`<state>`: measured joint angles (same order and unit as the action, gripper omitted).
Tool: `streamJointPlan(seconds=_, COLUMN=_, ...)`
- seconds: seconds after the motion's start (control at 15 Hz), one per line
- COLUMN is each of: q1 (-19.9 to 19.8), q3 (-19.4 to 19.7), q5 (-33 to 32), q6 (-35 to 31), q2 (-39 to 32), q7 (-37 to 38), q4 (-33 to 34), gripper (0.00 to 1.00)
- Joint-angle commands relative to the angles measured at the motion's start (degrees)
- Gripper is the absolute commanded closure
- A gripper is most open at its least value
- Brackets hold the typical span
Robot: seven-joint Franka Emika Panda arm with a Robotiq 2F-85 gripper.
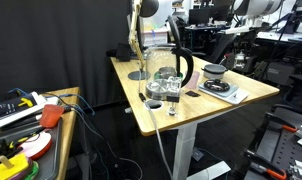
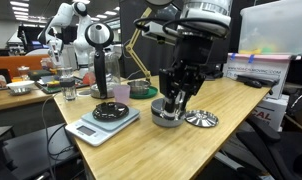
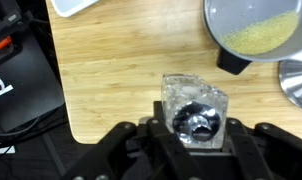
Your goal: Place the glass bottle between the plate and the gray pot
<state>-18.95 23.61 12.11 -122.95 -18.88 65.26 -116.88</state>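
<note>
I should set the glass bottle, now near a corner of the wooden table, down with my gripper behind the pink thing, between the green plate and the gray pot (image 1: 191, 73).
My gripper (image 3: 195, 138) is shut on the glass bottle (image 3: 194, 100), a clear squarish bottle that I see from above, looking into its dark mouth. It is near a corner of the wooden table. In an exterior view the gripper (image 2: 174, 100) hangs low over the table with the bottle (image 2: 169, 118) under it; I cannot tell whether the bottle touches the wood. The plate (image 2: 111, 110) is a dark dish on a white scale, also seen in an exterior view (image 1: 217, 87). The gray pot (image 1: 213, 72) stands just behind the scale.
A large clear glass vessel with a black handle (image 3: 249, 30) stands well away from the bottle, toward the table's other end. A shiny metal disc (image 2: 201, 119) lies beside the gripper. The white scale (image 3: 76, 5) is at the top left. A lamp with a round base (image 1: 138, 75) stands at the table's far side.
</note>
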Motion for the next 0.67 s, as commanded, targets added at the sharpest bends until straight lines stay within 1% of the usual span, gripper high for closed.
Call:
streamJointPlan(seconds=0.0, q1=0.17, q3=-1.79, q5=1.38, q6=0.03, q2=3.85, q7=-1.6, q4=0.03, gripper=0.82)
streamJointPlan(seconds=0.27, q1=2.13, q3=-3.99, q5=-0.77, q6=-0.65, q2=4.58, q7=-2.06, q4=0.61, gripper=0.82)
streamJointPlan(seconds=0.53, q1=3.62, q3=-4.76, q5=-3.84, q6=-0.57, q2=5.25, q7=-4.23, q4=-0.4, gripper=0.82)
streamJointPlan(seconds=0.6, q1=3.51, q3=-4.65, q5=-2.71, q6=-0.09, q2=4.25, q7=-2.18, q4=0.54, gripper=0.82)
